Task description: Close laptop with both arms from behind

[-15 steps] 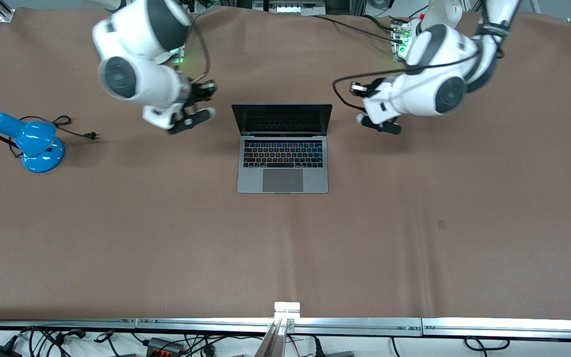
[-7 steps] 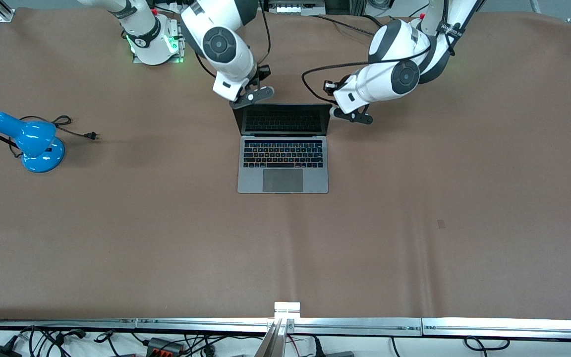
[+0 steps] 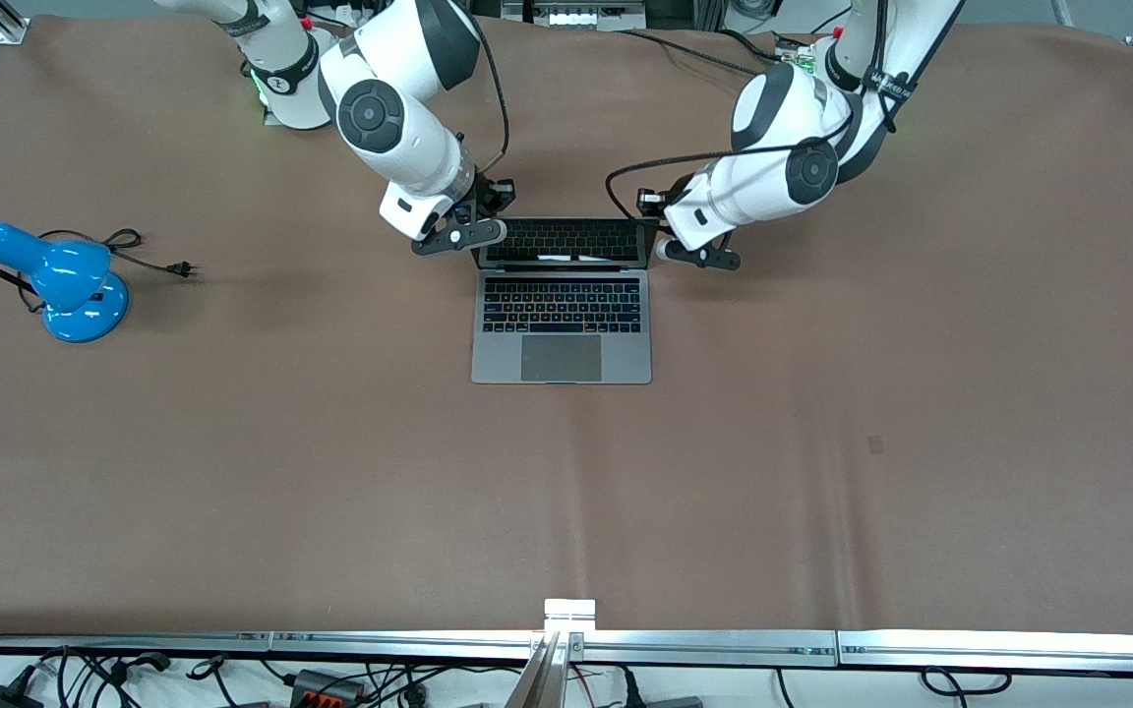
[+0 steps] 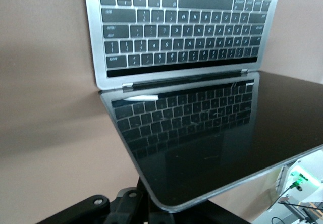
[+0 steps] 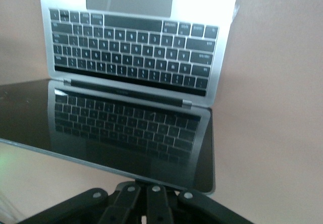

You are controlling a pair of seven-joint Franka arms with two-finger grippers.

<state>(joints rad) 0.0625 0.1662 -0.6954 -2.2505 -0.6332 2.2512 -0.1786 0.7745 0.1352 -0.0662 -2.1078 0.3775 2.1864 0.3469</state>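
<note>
I need to push the lid forward and down from behind with both grippers, and then the laptop's lid will rest flat over the keyboard, its middle on the space bar (image 3: 562, 326) (image 4: 205, 2).
The silver-grey laptop (image 3: 561, 339) lies open in the middle of the table, its dark screen (image 3: 563, 240) leaning back from the keyboard. My right gripper (image 3: 484, 218) is shut and presses against the back of the lid at the corner toward the right arm's end. My left gripper (image 3: 663, 232) is shut against the back of the lid's other corner. In the right wrist view the closed fingers (image 5: 160, 202) sit under the lid's top edge (image 5: 101, 161). In the left wrist view the lid corner (image 4: 171, 204) covers part of the left gripper (image 4: 146, 211).
A blue desk lamp (image 3: 63, 281) with its black cord (image 3: 149, 254) lies near the right arm's end of the table. The brown table cover (image 3: 566, 492) has a metal rail (image 3: 566, 644) along its near edge.
Both arms have swung in from beside the laptop to the back of its lid. The lid has tipped forward toward the keyboard.
</note>
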